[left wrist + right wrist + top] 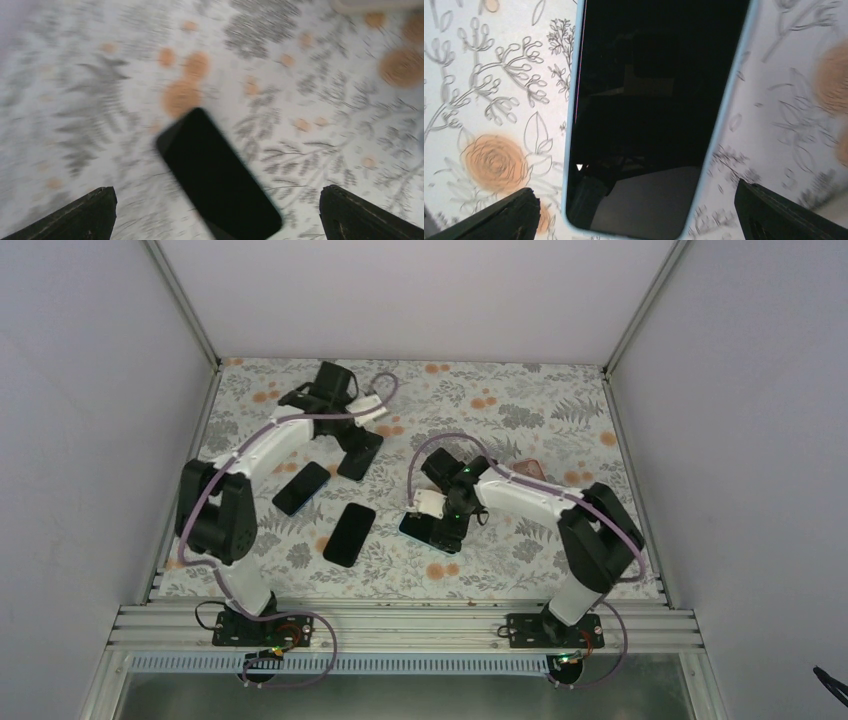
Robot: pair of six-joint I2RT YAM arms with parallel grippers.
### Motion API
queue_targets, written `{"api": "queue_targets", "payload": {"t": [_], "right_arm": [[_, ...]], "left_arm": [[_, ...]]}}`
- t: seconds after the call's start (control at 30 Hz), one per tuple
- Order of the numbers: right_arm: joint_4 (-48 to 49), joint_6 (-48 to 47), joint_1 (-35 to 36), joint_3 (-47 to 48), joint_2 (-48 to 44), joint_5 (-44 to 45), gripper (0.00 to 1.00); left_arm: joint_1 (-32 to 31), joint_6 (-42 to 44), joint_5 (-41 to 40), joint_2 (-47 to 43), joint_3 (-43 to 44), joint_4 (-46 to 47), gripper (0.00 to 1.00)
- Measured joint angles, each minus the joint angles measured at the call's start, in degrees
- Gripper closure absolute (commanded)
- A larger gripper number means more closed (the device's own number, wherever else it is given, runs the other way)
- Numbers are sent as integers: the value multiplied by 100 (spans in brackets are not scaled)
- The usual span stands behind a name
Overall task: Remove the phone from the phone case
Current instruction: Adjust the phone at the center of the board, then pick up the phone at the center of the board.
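Next, I line up and grip the phone case's long sides closer to the middle [735,67], because it slants under my right gripper, whose fingers straddle its near end.
A phone with a dark screen sits in a light blue phone case [729,100] and lies flat on the flowered table cover. My right gripper [635,192] hangs open just above its near end, one finger on each side and neither touching it. From above, that phone [418,527] shows partly under the right gripper [447,512]. My left gripper [217,192] is open too, over a bare black phone [217,172] lying at a slant. In the top view this phone [360,453] lies at the back left, below the left gripper [350,425]. The left wrist view is blurred.
Two more black phones [301,487] [350,534] lie on the left half of the table. A pale pinkish object [530,468] shows behind the right arm. White walls close the table on three sides, and the aluminium rail [400,625] with the arm bases runs along the near edge.
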Motion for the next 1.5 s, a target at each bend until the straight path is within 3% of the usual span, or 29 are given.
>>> {"api": "queue_targets", "payload": {"t": [0.27, 0.6, 0.8, 1.03, 1.17, 1.27, 1.33, 1.5], "right_arm": [[350, 363, 68, 22, 686, -39, 0], [704, 490, 157, -48, 820, 55, 1], [1029, 531, 367, -343, 632, 339, 41], [1241, 516, 525, -551, 28, 673, 50], [1438, 481, 463, -533, -85, 1047, 45], [1399, 472, 391, -378, -85, 1176, 12], [1360, 452, 385, -129, -85, 1191, 1], [1215, 348, 238, 391, -20, 763, 0]], "left_arm": [[549, -428, -210, -966, -68, 330, 0], [623, -619, -197, -1023, -546, 396, 0], [691, -693, 140, -938, -407, 275, 0], [767, -717, 1239, -289, 570, -496, 0], [765, -684, 2135, 223, 1158, -1213, 0], [767, -660, 2743, 529, 1298, -1696, 1], [767, -649, 3025, 671, 1300, -1930, 1], [767, -592, 3357, 682, 1235, -2144, 1]]}}
